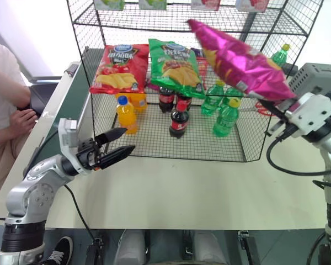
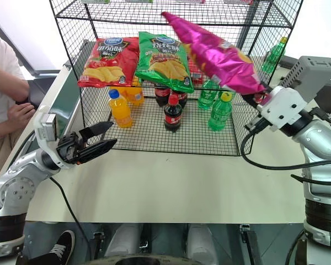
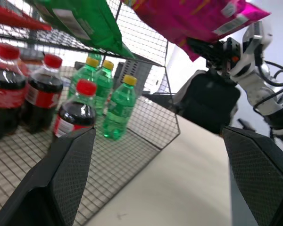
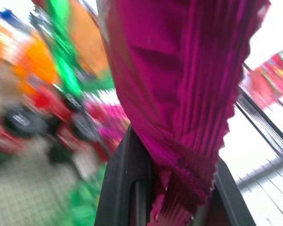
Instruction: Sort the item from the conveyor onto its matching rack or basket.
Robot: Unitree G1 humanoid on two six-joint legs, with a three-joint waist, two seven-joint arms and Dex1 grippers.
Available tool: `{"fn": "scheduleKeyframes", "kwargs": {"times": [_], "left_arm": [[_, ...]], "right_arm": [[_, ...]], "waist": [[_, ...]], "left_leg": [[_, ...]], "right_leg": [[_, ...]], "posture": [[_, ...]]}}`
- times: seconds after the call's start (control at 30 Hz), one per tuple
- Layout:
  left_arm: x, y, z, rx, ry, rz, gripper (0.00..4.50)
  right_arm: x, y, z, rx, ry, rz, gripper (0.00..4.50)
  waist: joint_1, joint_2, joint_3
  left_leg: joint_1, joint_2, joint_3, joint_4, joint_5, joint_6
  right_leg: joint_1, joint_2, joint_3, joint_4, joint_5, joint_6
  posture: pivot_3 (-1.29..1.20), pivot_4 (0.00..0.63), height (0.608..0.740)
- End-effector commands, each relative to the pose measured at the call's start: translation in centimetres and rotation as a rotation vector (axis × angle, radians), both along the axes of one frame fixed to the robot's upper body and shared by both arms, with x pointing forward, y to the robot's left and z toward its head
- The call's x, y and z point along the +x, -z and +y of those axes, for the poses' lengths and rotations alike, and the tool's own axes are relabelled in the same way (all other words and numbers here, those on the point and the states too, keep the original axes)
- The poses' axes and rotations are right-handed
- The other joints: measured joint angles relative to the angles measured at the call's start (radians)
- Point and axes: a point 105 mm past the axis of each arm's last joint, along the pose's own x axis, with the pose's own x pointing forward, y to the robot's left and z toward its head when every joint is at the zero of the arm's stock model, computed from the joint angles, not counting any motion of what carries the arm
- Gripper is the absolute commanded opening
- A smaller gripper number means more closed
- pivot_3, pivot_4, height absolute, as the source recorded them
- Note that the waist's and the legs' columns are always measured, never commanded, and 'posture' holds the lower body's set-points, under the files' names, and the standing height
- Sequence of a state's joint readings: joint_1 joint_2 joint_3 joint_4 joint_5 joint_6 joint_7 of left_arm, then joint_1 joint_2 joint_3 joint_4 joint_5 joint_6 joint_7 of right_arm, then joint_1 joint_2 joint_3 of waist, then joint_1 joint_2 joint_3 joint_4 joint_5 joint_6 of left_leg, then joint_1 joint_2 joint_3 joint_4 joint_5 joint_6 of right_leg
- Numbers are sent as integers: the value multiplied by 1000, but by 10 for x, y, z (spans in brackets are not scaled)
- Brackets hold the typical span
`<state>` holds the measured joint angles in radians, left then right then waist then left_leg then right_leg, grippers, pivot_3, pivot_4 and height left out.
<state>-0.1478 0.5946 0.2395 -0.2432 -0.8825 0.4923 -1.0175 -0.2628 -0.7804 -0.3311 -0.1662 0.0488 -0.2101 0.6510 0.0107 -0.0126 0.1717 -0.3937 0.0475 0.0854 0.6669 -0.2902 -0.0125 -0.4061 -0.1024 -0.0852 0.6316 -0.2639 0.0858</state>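
The robot's right gripper needs to put the magenta-pink crisp bag down on the middle level (image 1: 230, 68) beside the green crisp bag.
The item, a magenta-pink crisp bag (image 1: 237, 58), hangs in the air in front of the rack's (image 1: 94, 16) right side, tilted up toward the upper tier. My right gripper (image 1: 275, 104) is shut on its crimped lower end, as the right wrist view shows (image 4: 174, 188). My left gripper (image 1: 127, 139) stands open and holds nothing, low over the pale table by the rack's front left corner. The conveyor (image 1: 70, 102), a dark green belt with pale rails, runs along the rack's left side.
On the rack's middle tier lie a red crisp bag (image 1: 120, 69) and a green crisp bag (image 1: 175, 66). Orange bottles (image 1: 127, 115), cola bottles (image 1: 179, 118) and green bottles (image 1: 226, 113) stand on the bottom tier. A person (image 1: 5, 105) sits at the left.
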Motion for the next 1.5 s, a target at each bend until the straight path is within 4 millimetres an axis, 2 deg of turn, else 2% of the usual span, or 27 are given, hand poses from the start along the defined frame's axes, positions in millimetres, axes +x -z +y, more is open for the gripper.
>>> {"fn": "scheduleKeyframes", "kwargs": {"times": [0.03, 0.2, 0.27, 0.37, 0.6, 0.67, 0.87, 1.0, 1.37, 1.5], "left_arm": [[1, -14, -3, 66, -22, -140, 4500], [9, -28, -3, 140, -82, -287, 4500], [11, -28, -5, 168, -92, -311, 4500], [10, -27, -11, 188, -92, -342, 4500], [8, -22, -14, 237, -100, -378, 4500], [6, -21, -14, 227, -98, -368, 4500], [6, -19, -11, 215, -116, -355, 4500], [6, -16, -12, 220, -110, -349, 4500], [3, -15, -14, 199, -113, -339, 4500], [2, -16, -14, 197, -114, -341, 4500]], "right_arm": [[4, -1, -12, -218, 106, -77, 180], [19, 11, -25, -444, 239, -97, 180], [27, 4, -33, -340, 330, -101, 180], [36, 4, -26, -368, 390, -106, 180], [47, 15, -19, -312, 489, -72, 180], [46, 8, -9, -283, 474, -111, 180], [49, 8, 6, -259, 519, -143, 180], [50, 7, 22, -246, 471, -145, 180], [55, -5, 13, -225, 546, -175, 180], [54, 1, 13, -209, 555, -152, 180]], "waist": [[-1, 0, 0], [-7, 0, 0], [-8, 0, 0], [-15, 0, 0], [-26, 0, 0], [-26, 0, 0], [-29, 0, 0], [-27, 0, 0], [-23, 0, 0], [-24, 0, 0]], "left_leg": [[0, 0, 0, 0, 0, 0], [1, 0, 0, 0, 1, -1], [1, 0, 1, 0, 1, -2], [1, 0, 0, 0, 3, -6], [1, 1, 0, 0, 3, -5], [1, 1, -1, 0, 3, -4], [2, 1, -2, 0, 3, -4], [2, 1, -2, 0, 3, -4], [0, 1, -2, -1, 3, -4], [0, 1, -2, -1, 3, -4]], "right_leg": [[0, 0, 0, 0, 0, 0], [0, 0, 0, 1, 0, 0], [0, 0, 0, 1, 0, 0], [0, 0, 0, 1, 0, 0], [1, 0, 0, 1, 1, 0], [1, 0, 0, 1, 1, 0], [0, 0, 0, 2, 2, -1], [0, 1, 0, 2, 2, -1], [-2, 1, 0, 2, 2, -1], [-2, 1, 0, 2, 2, -1]], "posture": [[0, 150, 740], [0, 150, 740], [0, 150, 740], [0, 150, 740], [0, 150, 740], [0, 150, 740], [0, 150, 740], [0, 150, 740], [0, 150, 740], [0, 150, 740]]}}
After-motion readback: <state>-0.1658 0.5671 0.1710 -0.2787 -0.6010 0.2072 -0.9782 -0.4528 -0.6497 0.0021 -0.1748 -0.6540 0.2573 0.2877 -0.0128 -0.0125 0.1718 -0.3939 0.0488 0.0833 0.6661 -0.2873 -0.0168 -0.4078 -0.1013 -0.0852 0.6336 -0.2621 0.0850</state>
